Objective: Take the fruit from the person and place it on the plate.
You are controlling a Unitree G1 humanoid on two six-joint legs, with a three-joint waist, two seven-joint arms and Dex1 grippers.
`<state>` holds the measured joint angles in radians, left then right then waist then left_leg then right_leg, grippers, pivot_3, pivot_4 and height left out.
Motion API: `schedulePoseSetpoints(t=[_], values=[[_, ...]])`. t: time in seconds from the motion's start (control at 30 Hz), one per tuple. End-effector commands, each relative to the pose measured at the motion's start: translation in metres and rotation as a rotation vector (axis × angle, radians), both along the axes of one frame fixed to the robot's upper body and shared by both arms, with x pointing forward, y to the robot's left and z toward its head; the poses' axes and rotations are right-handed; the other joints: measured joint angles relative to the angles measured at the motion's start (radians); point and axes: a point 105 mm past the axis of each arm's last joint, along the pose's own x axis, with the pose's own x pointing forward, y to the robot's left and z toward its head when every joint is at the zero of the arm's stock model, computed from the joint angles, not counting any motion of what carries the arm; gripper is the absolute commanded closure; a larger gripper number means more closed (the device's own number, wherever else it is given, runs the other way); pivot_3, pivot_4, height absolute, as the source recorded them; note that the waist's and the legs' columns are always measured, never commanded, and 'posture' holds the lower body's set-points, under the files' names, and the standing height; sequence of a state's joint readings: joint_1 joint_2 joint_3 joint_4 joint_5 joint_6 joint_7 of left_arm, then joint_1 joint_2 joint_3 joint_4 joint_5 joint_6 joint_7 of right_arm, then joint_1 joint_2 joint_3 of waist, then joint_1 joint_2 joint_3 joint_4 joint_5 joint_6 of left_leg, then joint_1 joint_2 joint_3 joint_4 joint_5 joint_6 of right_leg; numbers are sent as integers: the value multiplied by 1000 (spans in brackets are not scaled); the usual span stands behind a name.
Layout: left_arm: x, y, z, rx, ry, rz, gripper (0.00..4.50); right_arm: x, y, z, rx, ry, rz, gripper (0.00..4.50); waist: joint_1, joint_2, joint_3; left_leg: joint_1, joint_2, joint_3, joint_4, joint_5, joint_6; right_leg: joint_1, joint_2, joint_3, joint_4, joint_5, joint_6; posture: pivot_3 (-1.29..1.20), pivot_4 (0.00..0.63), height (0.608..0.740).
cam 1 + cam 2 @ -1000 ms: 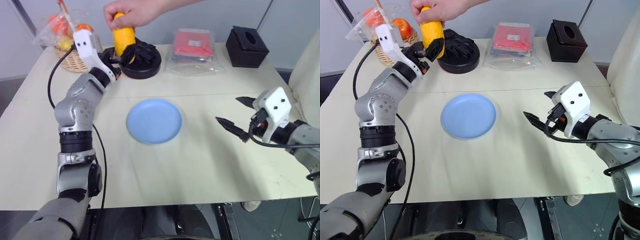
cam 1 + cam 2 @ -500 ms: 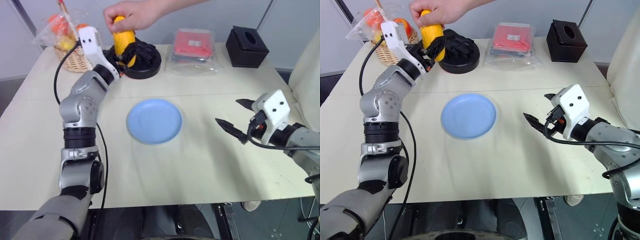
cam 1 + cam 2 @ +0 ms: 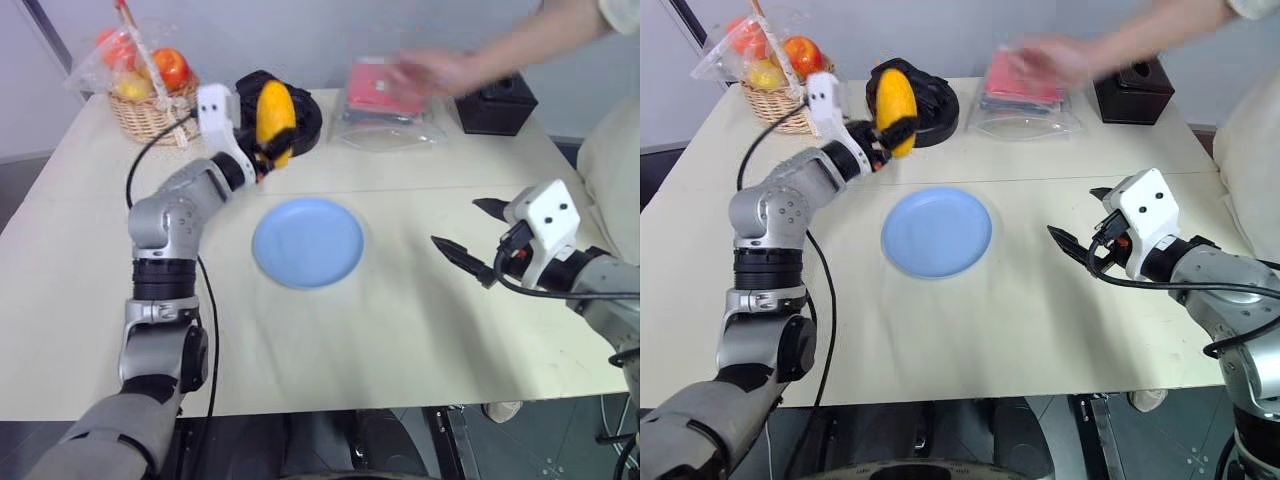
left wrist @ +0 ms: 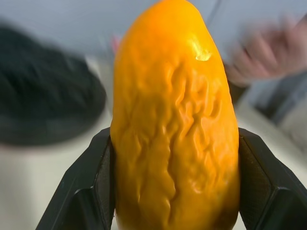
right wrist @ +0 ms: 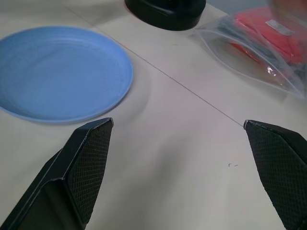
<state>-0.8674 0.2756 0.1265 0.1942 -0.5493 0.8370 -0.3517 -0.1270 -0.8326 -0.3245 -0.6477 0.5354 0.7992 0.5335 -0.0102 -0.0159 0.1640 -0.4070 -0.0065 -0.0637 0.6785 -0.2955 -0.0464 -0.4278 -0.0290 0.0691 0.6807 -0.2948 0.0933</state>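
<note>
The robot's left gripper should release the yellow-orange fruit in the middle of the light-blue plate (image 3: 306, 240). The fruit now hangs just behind that plate.
The yellow-orange fruit (image 3: 275, 118) stands upright in my left gripper (image 3: 267, 150), which is shut on its lower half. In the left wrist view the fruit (image 4: 175, 120) sits pinched between both black fingers (image 4: 88, 191). It hangs above the table just behind the light-blue plate (image 3: 308, 241), in front of the black tray. The person's hand (image 3: 432, 72) is blurred at the back right, apart from the fruit. My right gripper (image 3: 456, 222) hovers open to the right of the plate with nothing in it; its wrist view shows the plate (image 5: 57, 76) ahead of it.
A wicker basket (image 3: 150, 110) of wrapped fruit stands at the back left. The round black tray (image 3: 305, 120) is behind the fruit. A clear bag with a red pack (image 3: 385, 100) and a black box (image 3: 495, 100) line the far edge.
The person's hand let go of the fruit and drew away to the right. My left gripper shut on the fruit and carried it down and right, toward the plate. The right arm stayed still.
</note>
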Motion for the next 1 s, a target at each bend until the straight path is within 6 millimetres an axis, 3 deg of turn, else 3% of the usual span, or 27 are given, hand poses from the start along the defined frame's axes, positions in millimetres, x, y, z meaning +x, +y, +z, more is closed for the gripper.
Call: schedulePoseSetpoints(t=[0.03,0.33,0.73,0.87,1.0], values=[[-9,-17,-15,85,56,-99,1962,-5,6,10,-3,-52,11,0,0,0,0,0,0,0,0,0,0,0,0,0,0,0,0,0,150,740],[-22,-36,-58,263,189,-202,1962,-13,8,2,14,-46,-17,0,-1,0,0,0,0,0,0,0,0,0,0,0,0,0,0,0,150,740],[-52,-17,-75,400,231,-292,1962,-19,10,-6,29,-33,-38,0,2,0,0,0,0,-1,0,0,0,0,0,0,0,0,0,0,150,740],[-58,-19,-72,404,222,-315,50,-18,11,-6,34,-33,-38,0,1,0,0,0,0,-1,0,0,1,0,0,0,0,0,0,0,150,740],[-60,-21,-69,400,201,-334,50,-17,11,-6,35,-34,-36,0,-1,0,0,0,0,0,0,-1,2,0,0,0,0,0,0,0,150,740]])
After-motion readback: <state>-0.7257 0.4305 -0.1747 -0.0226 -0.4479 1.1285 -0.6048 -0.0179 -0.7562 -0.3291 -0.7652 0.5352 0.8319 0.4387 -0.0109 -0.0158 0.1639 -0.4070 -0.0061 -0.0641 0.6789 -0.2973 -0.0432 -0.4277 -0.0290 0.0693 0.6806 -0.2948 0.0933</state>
